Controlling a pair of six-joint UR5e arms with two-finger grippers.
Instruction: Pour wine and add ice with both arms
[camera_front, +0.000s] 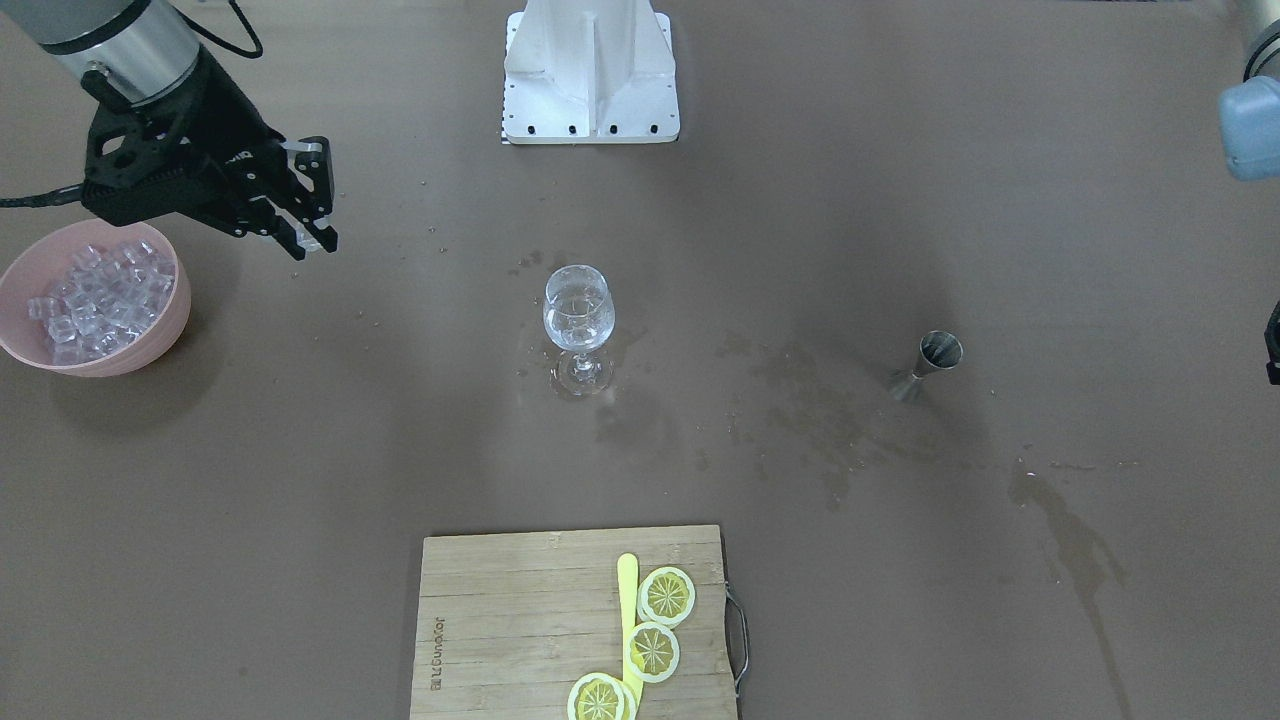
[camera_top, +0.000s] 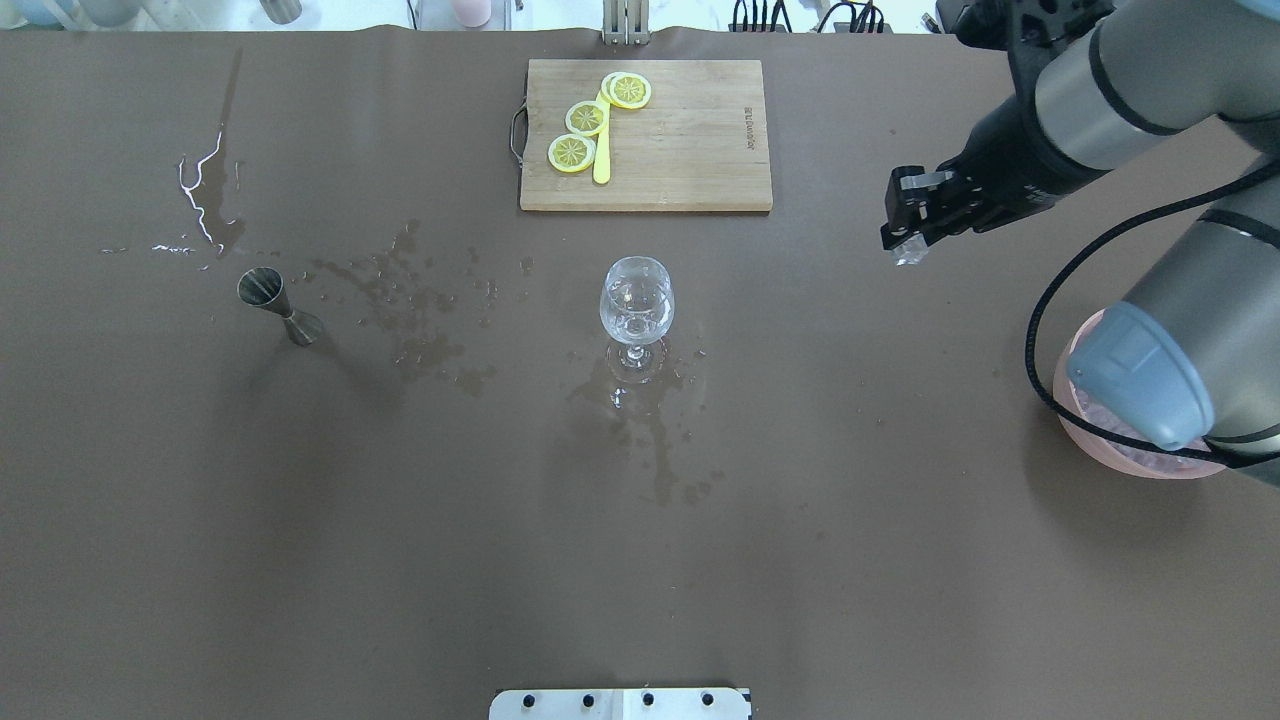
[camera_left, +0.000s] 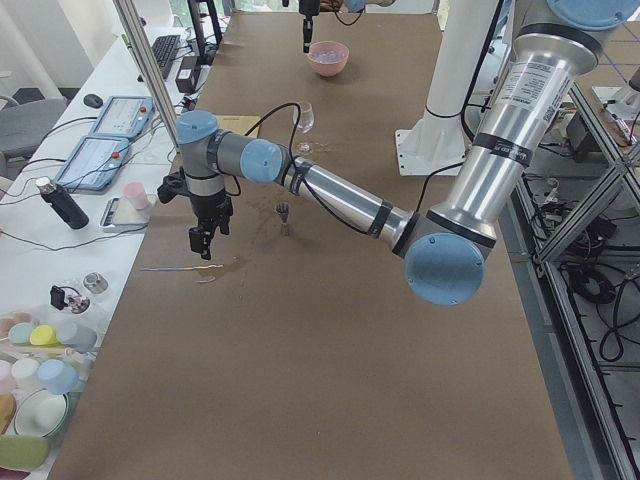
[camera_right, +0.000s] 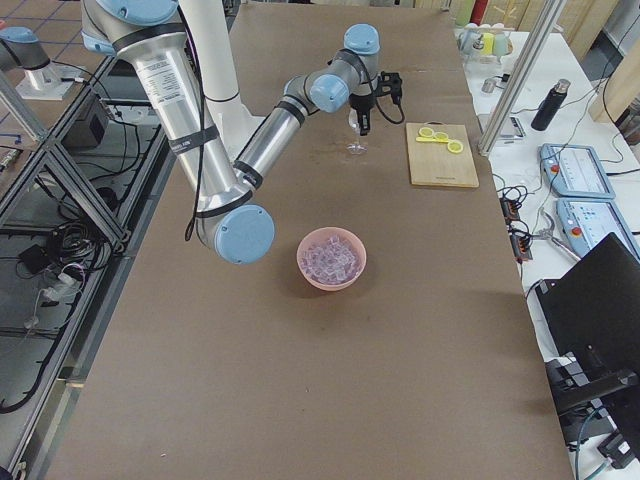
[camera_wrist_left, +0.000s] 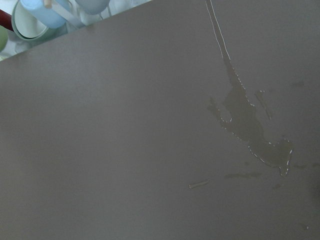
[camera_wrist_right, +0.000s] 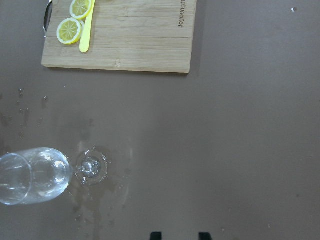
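Observation:
Next, my right gripper drops the ice cube inside the clear wine glass (camera_front: 578, 307) (camera_wrist_right: 44, 175) that stands in the middle of the table.
A clear wine glass (camera_front: 578, 310) (camera_top: 636, 300) stands upright mid-table; it holds clear contents, and I cannot tell the wine from ice in it. A pink bowl (camera_front: 178, 318) heaped with ice cubes (camera_front: 95, 295) sits on the robot's right side. My right gripper (camera_front: 313, 240) (camera_top: 903, 245) hangs in the air between bowl and glass, shut on one ice cube (camera_top: 908, 256). A steel jigger (camera_front: 930, 362) (camera_top: 275, 303) stands on the robot's left side. My left gripper (camera_left: 203, 243) hovers over the table beyond the jigger, fully open.
A wooden cutting board (camera_top: 680, 140) with three lemon slices (camera_top: 588, 117) and a yellow knife lies at the far edge. Wet spills (camera_top: 420, 310) mark the brown table between jigger and glass, and a puddle (camera_wrist_left: 250, 125) lies under the left wrist. The white pedestal (camera_front: 590, 70) stands at the robot's side.

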